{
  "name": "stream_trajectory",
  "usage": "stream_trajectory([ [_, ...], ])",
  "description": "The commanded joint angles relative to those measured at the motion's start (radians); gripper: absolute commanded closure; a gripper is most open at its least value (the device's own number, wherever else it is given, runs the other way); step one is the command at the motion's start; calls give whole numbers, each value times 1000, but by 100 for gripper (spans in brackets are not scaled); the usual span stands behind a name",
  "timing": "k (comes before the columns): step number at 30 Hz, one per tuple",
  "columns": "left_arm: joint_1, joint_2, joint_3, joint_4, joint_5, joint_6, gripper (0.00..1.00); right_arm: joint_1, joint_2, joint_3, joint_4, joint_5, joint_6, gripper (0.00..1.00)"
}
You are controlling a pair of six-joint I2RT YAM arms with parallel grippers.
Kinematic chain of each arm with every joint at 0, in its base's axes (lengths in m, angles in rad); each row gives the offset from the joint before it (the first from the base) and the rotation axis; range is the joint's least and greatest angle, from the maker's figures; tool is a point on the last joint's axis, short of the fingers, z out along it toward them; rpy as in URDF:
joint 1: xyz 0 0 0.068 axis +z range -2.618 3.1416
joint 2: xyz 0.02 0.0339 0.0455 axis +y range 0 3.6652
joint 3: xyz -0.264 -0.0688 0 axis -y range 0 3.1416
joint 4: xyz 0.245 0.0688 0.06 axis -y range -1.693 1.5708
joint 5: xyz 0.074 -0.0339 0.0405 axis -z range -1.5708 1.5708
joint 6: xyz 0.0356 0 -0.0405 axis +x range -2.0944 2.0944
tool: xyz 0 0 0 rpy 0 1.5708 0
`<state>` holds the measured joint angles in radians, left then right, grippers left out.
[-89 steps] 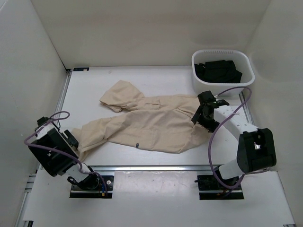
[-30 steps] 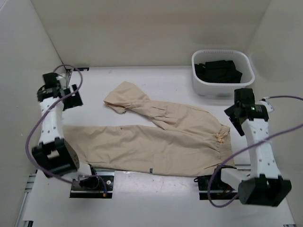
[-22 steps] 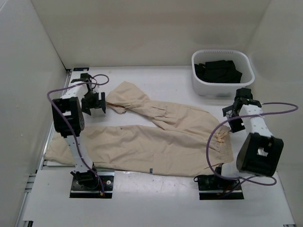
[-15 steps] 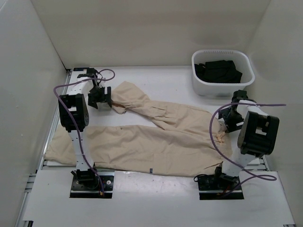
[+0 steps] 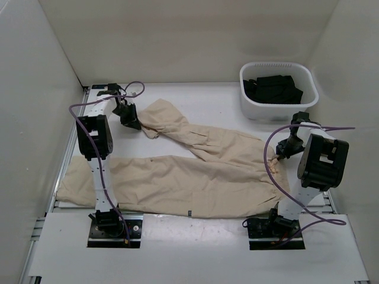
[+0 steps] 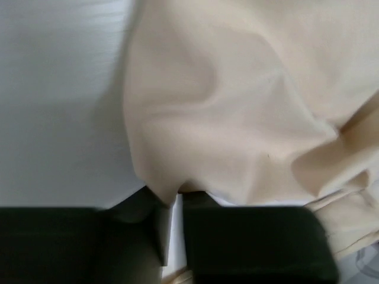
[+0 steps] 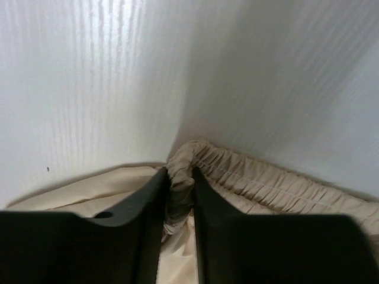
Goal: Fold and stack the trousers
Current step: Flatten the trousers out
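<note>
My right gripper is pinching a bunched fold of the elastic waistband, so it should open and take the trousers by the smooth far edge (image 7: 139,173) beside the waistband.
The beige trousers (image 5: 195,171) lie spread across the table. One leg runs along the near edge to the left, and the other angles toward the far left. A small dark tag (image 5: 189,213) sits at the near hem. My left gripper (image 5: 131,122) is at the end of the far leg. In the left wrist view the left gripper (image 6: 173,204) is shut on a fold of the fabric's edge (image 6: 249,106). My right gripper (image 5: 282,151) is at the waist on the right. In the right wrist view the right gripper (image 7: 180,183) pinches the gathered elastic waistband (image 7: 266,177).
A white basket (image 5: 249,107) holding black garments (image 5: 273,89) stands at the far right, just beyond the right arm. White walls close in the table on the left, back and right. Purple cables loop off both arms.
Both arms swung in from the sides to the trousers. The left gripper shut on the far leg's end and the right gripper shut on the waistband.
</note>
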<state>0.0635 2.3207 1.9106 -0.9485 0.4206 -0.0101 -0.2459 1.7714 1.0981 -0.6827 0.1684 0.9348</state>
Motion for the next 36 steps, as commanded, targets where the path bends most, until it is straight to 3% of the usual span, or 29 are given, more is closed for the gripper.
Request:
stream_trajectory([
  [1, -17, 25, 54, 4, 147, 10, 86, 5, 80, -12, 83, -33, -8, 80],
  [2, -17, 25, 65, 4, 147, 10, 86, 5, 80, 2, 71, -33, -20, 88],
  [5, -5, -29, 102, 4, 69, 10, 86, 5, 80, 25, 61, -33, -33, 100],
  [10, -5, -268, 21, 189, -461, 10, 86, 5, 48, 34, 52, -24, -70, 100],
  [13, -26, -406, -36, 287, -616, 10, 86, 16, 39, 34, 52, -33, -94, 100],
  [15, -53, -499, -85, 298, -626, 10, 86, 43, 28, 34, 52, -33, -120, 100],
  [18, -138, -589, -290, 310, -648, 10, 86, 66, 28, 34, 43, -33, -129, 100],
  [19, -195, -651, -453, 310, -658, 10, 86, 66, 28, 34, 43, -33, -129, 100],
  [23, -289, -713, -828, 284, -761, 10, 86, 76, 28, 34, 43, -56, -142, 100],
  [25, -289, -698, -852, 182, -761, 10, 77, 76, 28, 64, 25, -56, -171, 96],
  [29, -139, -655, -635, 122, -643, 10, 66, 76, 14, 126, -47, 2, -194, 74],
  [30, -102, -635, -464, 122, -599, 10, 64, 76, -4, 138, -81, 52, -194, 66],
  [31, -64, -609, -373, 122, -570, 10, 45, 76, -4, 153, -101, 77, -194, 54],
  [32, 6, -537, -284, 113, -524, 10, 33, 76, -18, 167, -119, 95, -185, 48],
  [33, 33, -496, -122, 113, -510, 10, 27, 76, -30, 192, -132, 95, -185, 42],
  [36, 62, -308, 49, 91, -499, 10, 12, 76, -52, 216, -121, 68, -175, 31],
])
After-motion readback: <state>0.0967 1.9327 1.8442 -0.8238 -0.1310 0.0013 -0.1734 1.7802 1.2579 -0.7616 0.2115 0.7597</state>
